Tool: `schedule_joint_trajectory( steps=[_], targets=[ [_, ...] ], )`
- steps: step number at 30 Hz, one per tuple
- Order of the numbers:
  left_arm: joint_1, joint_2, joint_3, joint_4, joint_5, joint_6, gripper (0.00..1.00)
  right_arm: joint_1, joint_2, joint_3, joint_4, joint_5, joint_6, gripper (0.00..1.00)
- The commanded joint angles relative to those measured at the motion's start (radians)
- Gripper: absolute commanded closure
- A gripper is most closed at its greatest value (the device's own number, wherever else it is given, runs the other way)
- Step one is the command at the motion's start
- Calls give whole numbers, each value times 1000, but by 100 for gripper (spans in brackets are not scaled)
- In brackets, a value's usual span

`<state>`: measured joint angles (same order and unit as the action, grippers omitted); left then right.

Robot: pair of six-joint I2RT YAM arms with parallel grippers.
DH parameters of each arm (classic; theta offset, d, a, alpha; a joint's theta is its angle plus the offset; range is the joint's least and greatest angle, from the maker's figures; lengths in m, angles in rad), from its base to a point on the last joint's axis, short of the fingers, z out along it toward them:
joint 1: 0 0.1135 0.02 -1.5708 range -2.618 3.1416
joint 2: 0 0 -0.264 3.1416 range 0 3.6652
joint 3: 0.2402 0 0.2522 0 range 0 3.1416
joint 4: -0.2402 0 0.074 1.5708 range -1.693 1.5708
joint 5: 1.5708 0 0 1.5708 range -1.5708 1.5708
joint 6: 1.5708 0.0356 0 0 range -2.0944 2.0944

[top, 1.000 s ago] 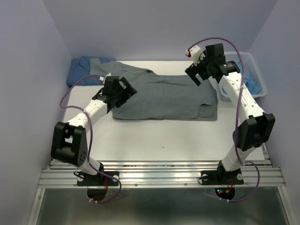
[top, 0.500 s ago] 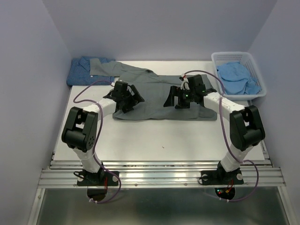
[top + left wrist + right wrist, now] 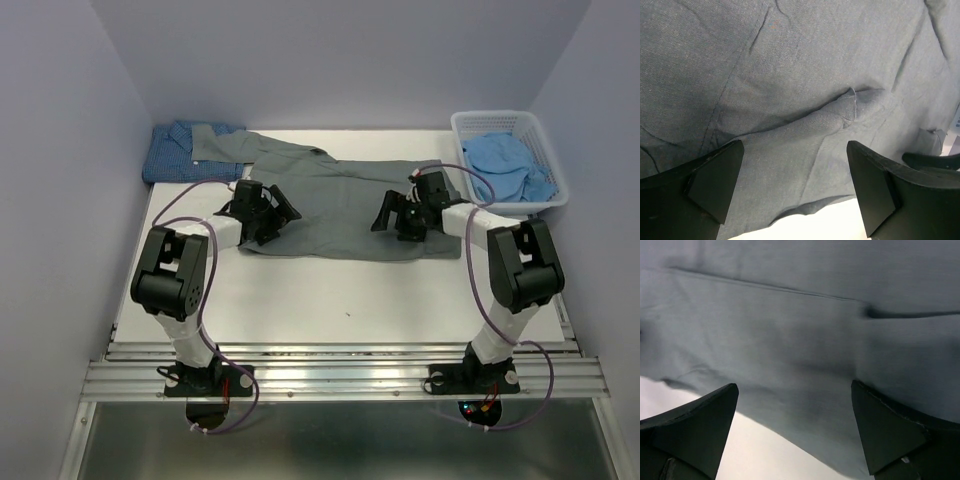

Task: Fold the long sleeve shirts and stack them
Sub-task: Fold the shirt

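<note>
My left gripper needs to draw the grey shirt back toward my base next, and only then go to its sleeve (image 3: 250, 153), beside the dark blue checked shirt, and close there.
The grey shirt (image 3: 335, 200) lies folded and spread on the white table. My left gripper (image 3: 272, 222) is open, low over the shirt's near left edge; the left wrist view shows grey cloth (image 3: 805, 100) and the hem between the wide jaws. My right gripper (image 3: 393, 222) is open, low over the near right edge; the right wrist view shows the grey cloth (image 3: 805, 330) and its edge against the table. The dark blue checked shirt (image 3: 180, 150) lies at the back left, partly under the grey shirt's sleeve. The pale blue shirt (image 3: 508, 165) lies in the basket.
The white lattice basket (image 3: 507, 120) stands at the back right corner. Pale walls close the back and both sides. The white table (image 3: 340, 290) shows bare in front of the grey shirt.
Both arms came down from above onto the grey shirt. The right gripper dropped from the back right to the shirt's near right part; the left shifted slightly along the near left edge.
</note>
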<state>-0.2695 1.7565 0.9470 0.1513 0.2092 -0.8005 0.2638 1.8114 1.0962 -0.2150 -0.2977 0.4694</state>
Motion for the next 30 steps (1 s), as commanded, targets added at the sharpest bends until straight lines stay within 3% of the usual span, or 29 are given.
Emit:
schedule_joint_trajectory(
  steps=[1, 10, 18, 25, 30],
  targets=[
    [19, -20, -63, -85, -45, 35, 1, -89, -96, -93, -58, 236, -43, 0],
    [18, -92, -132, -137, -41, 49, 1, -100, -93, -145, -72, 376, -64, 0],
    [-22, -241, -306, -177, -5, 4, 1, -100, -294, -376, -110, 184, 31, 0],
    [-105, -631, -496, -395, -28, -127, 1, -90, -631, -594, -316, 140, 162, 0],
    [-123, -856, -516, -587, -91, -195, 1, -44, -771, -605, -374, 150, 304, 0]
  ],
)
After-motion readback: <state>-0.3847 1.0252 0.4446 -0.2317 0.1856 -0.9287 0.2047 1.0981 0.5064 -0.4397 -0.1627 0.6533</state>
